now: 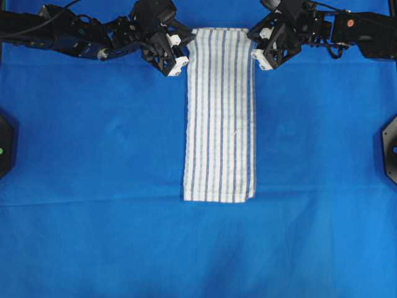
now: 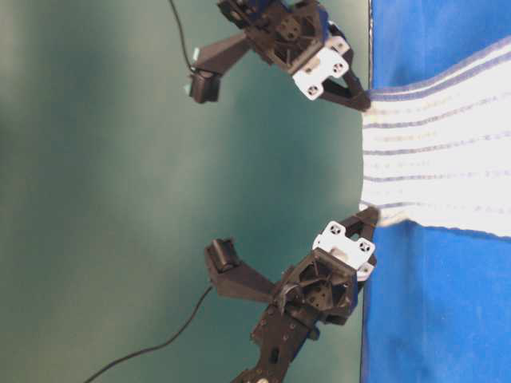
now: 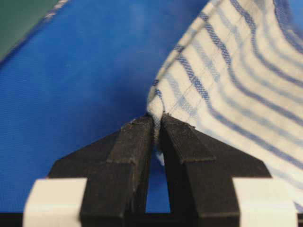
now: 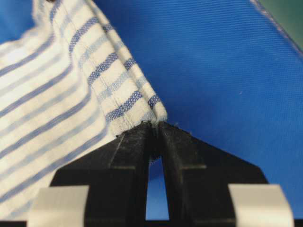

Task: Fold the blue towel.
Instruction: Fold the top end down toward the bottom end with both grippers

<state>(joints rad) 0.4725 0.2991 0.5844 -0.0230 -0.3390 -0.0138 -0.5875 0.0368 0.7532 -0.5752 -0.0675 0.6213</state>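
Next, my left gripper lets go of the blue-striped towel's far corner on top of the towel's near corner (image 1: 187, 194) along the same long edge.
The striped towel (image 1: 220, 118) is a white cloth with thin blue stripes, lying as a long narrow strip down the middle of the table. Its far end is lifted off the surface between both grippers. My left gripper (image 1: 191, 38) is shut on the far left corner; in the left wrist view that gripper (image 3: 157, 118) pinches the towel's (image 3: 227, 80) hem at the fingertips. My right gripper (image 1: 251, 35) is shut on the far right corner, and the right wrist view shows that gripper (image 4: 155, 124) clamped on the folded hem (image 4: 128, 101). The near end rests flat.
A plain solid-blue cloth (image 1: 93, 155) covers the whole table. Black fixtures sit at the left edge (image 1: 5, 146) and right edge (image 1: 391, 149). Both arms reach in along the far edge, with a green backdrop (image 2: 120, 159) behind them.
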